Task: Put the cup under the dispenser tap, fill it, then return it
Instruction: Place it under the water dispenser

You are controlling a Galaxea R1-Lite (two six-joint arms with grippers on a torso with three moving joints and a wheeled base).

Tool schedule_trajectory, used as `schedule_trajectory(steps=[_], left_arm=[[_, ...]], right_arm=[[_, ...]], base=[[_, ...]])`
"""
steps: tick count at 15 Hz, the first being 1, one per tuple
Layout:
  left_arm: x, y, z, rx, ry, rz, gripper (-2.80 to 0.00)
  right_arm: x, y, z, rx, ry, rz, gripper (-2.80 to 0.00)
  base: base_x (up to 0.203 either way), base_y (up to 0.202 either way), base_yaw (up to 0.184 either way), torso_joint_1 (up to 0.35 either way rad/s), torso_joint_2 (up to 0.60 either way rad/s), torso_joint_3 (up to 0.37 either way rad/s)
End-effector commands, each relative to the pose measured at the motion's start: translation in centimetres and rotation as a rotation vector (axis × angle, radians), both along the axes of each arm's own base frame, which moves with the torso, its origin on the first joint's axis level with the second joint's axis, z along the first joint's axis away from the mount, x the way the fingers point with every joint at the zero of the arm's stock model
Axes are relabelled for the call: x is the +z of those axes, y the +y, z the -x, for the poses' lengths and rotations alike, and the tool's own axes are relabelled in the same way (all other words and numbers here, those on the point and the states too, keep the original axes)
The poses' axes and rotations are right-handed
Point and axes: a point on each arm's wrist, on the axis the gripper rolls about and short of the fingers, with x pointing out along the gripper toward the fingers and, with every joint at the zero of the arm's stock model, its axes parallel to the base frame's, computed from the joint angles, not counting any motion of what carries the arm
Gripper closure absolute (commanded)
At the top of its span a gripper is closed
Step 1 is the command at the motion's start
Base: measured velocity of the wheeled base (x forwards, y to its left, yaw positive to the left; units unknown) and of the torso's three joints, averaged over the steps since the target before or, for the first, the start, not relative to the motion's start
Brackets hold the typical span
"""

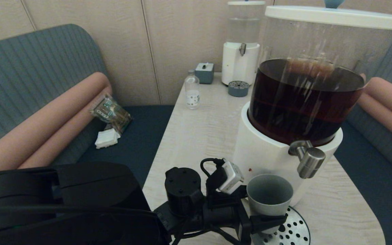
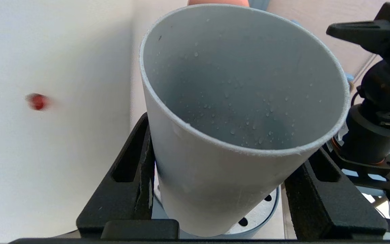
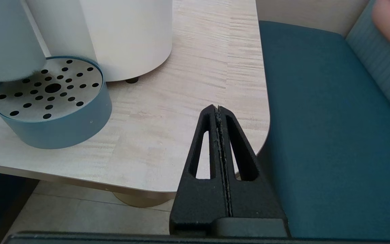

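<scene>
The robot's left gripper needs to release the grey cup on the middle of the round perforated drip tray [image 1: 281,233] [image 2: 218,209].
The grey cup [image 1: 269,197] hangs slightly tilted just above the round perforated drip tray [image 1: 296,233], with my left gripper [image 1: 267,223] shut on its lower wall. It holds no liquid, only droplets on its inner wall [image 2: 235,101]. The steel dispenser tap [image 1: 310,161] juts from the white base of the big dispenser [image 1: 260,153] of dark liquid, just right of and above the cup's rim. In the left wrist view the black fingers [image 2: 130,169] flank the cup [image 2: 215,183]. My right gripper [image 3: 218,107] is shut and holds nothing, low by the table's near right corner.
At the table's far end stand a smaller clear-liquid dispenser [image 1: 241,51], its blue tray [image 1: 238,88], a glass bottle [image 1: 192,90] and a grey box [image 1: 204,72]. Teal benches flank the table; a snack bag [image 1: 111,112] and napkins [image 1: 107,139] lie on the left one.
</scene>
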Motion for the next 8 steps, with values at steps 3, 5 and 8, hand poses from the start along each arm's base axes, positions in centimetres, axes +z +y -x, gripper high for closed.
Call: schedule_trajectory(steps=[3, 5, 8], left_arm=[[-0.6, -0.8, -0.2, -0.013, -0.004, 0.006, 0.0], [-0.9, -1.3, -0.3, -0.021, -0.004, 0.008, 0.0], [-1.0, -2.1, -0.3, -0.017, -0.008, 0.015, 0.0]], right_arm=[[-0.3, 0.0, 0.0, 0.0, 0.006, 0.0, 0.0], [-0.3, 0.0, 0.0, 0.001, 0.006, 0.0, 0.0], [-0.3, 0.0, -0.1, 0.001, 0.007, 0.0, 0.0]], base=[[0.0, 0.0, 0.0, 0.0, 0.0, 0.0], [0.0, 0.0, 0.0, 0.0, 0.0, 0.0], [0.0, 0.0, 0.0, 0.0, 0.0, 0.0]])
